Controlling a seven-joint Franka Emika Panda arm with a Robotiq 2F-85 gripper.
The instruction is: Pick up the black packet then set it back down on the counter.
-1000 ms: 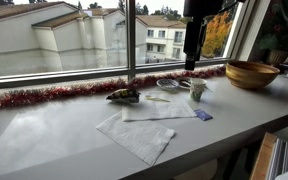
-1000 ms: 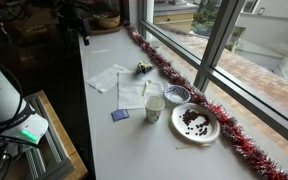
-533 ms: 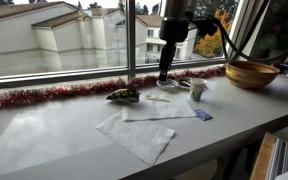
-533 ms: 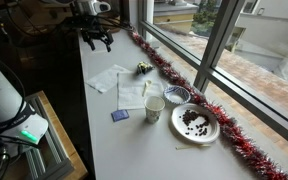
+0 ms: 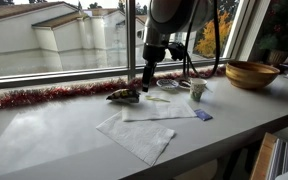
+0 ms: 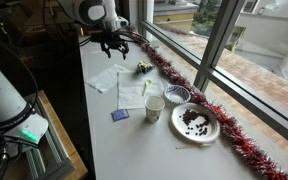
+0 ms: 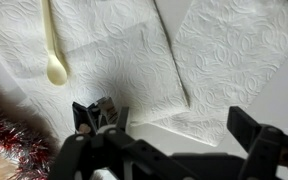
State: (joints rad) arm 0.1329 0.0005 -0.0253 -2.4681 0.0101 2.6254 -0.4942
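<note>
The robot's gripper will next move to the black packet's end [image 5: 135,95] [image 7: 101,110] nearest the paper cup and close there.
The black packet [image 5: 123,96] lies flat on the pale counter [image 5: 44,135] next to the red tinsel; it also shows in an exterior view [image 6: 143,69]. My gripper [image 5: 147,83] hangs above the counter just beside the packet, apart from it, and shows over the napkins in an exterior view [image 6: 112,45]. In the wrist view its fingers [image 7: 169,130] stand wide apart and empty over white napkins [image 7: 134,50]. The packet shows in the wrist view, beside the left finger.
White paper napkins [image 5: 136,133] lie in front of the packet, with a pale plastic spoon [image 7: 53,50] on one. A paper cup [image 5: 197,90], a small blue packet [image 5: 203,115], a wooden bowl [image 5: 251,74], a plate of dark bits [image 6: 195,122] and tinsel [image 5: 44,95] along the window are nearby.
The arm has swung along the counter and come down from high up to just above the napkins, close to the black packet. Nothing on the counter has moved.
</note>
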